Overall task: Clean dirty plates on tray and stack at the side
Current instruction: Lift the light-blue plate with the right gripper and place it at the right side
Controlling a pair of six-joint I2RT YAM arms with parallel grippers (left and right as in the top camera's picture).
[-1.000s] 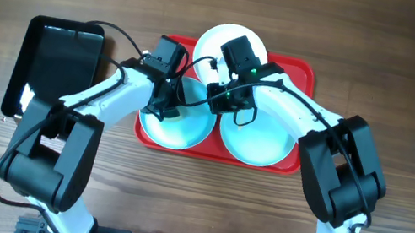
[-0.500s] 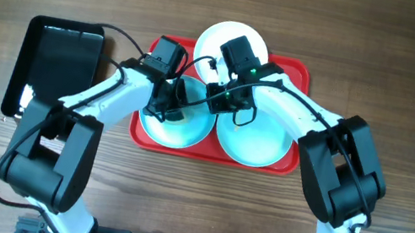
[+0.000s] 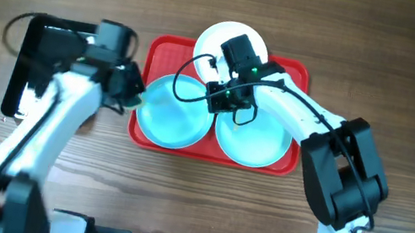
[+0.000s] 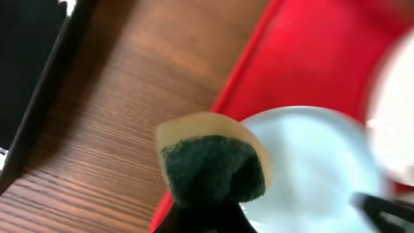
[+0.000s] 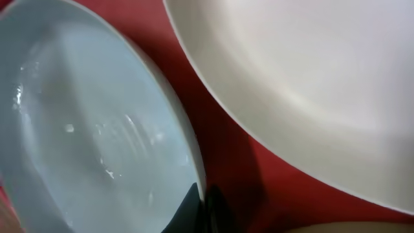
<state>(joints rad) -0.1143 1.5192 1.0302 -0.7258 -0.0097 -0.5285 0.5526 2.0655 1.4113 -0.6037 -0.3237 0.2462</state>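
Note:
My right gripper is going to let go of its turquoise plate on the bare wood (image 3: 357, 85) beside the red tray, opposite the black tray.
Three plates lie on the red tray (image 3: 164, 49): a left turquoise plate (image 3: 173, 119), a right turquoise plate (image 3: 258, 143) and a white plate (image 3: 214, 39) at the back. My left gripper (image 3: 131, 91) is shut on a yellow and green sponge (image 4: 213, 165), held over the tray's left rim (image 4: 246, 71) beside the left turquoise plate (image 4: 323, 162). My right gripper (image 3: 219, 100) is shut on the right rim of the left turquoise plate (image 5: 84, 129). In the right wrist view its jaws (image 5: 202, 202) pinch that rim, with the white plate (image 5: 310, 77) just beyond.
A glossy black tray (image 3: 55, 55) lies on the wooden table left of the red tray, under my left arm. Black cables loop over the plates near my right wrist. Bare wood surrounds both trays.
My left arm has swung left off the left turquoise plate with the sponge, to the tray's left rim. The tray slid slightly left early on. My right gripper stayed on the rim.

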